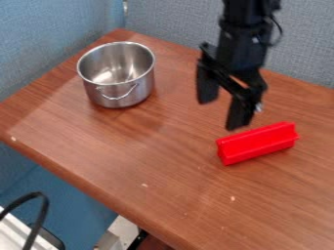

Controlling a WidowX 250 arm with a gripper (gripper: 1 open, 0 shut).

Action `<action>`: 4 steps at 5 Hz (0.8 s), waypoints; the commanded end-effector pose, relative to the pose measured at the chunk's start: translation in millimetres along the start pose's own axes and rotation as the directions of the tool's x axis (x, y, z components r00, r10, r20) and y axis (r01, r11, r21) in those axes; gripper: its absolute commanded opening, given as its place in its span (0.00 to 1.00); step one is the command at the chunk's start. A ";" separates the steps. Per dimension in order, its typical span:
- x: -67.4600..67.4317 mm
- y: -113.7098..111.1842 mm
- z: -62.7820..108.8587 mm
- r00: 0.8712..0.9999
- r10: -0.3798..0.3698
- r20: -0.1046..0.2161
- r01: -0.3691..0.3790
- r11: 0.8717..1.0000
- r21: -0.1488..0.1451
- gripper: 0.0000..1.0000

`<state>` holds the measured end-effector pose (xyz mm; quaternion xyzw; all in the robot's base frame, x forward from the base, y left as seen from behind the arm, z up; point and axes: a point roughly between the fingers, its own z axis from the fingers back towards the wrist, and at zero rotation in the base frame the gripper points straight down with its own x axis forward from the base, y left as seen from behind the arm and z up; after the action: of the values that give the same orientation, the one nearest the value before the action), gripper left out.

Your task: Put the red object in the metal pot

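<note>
I will next move my gripper down to the middle of the red object [257,143] and close it there, so that both ends of the object are left sticking out.
The red object [257,143] is a long red block lying flat on the right part of the wooden table [117,146]. The metal pot [116,74] stands upright at the table's back left, shiny and empty, its wire handle hanging down the front. My black gripper [224,106] points down with its jaws open and nothing between them. It hangs just above and to the left of the block's upper edge, not touching it, and well right of the pot.
A blue wall rises behind the table. The table's front-left edge runs diagonally, with the floor and a dark cable [20,220] below it at the lower left.
</note>
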<state>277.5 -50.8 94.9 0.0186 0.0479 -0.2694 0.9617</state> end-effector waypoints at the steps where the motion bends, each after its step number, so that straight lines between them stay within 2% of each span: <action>1: 7.0 -14.7 4.0 0.996 -0.058 0.065 0.054 0.997 0.061 1.00; 2: 16.5 -21.7 -6.0 0.994 -0.079 0.070 0.073 0.995 0.074 1.00; 3: 23.5 -22.0 -13.3 0.995 -0.087 0.057 0.082 0.993 0.079 1.00; 4: 28.0 -15.3 -24.8 0.995 -0.082 0.059 0.077 0.994 0.082 1.00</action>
<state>284.4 -76.5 55.5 0.0421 0.0306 -0.3091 0.9496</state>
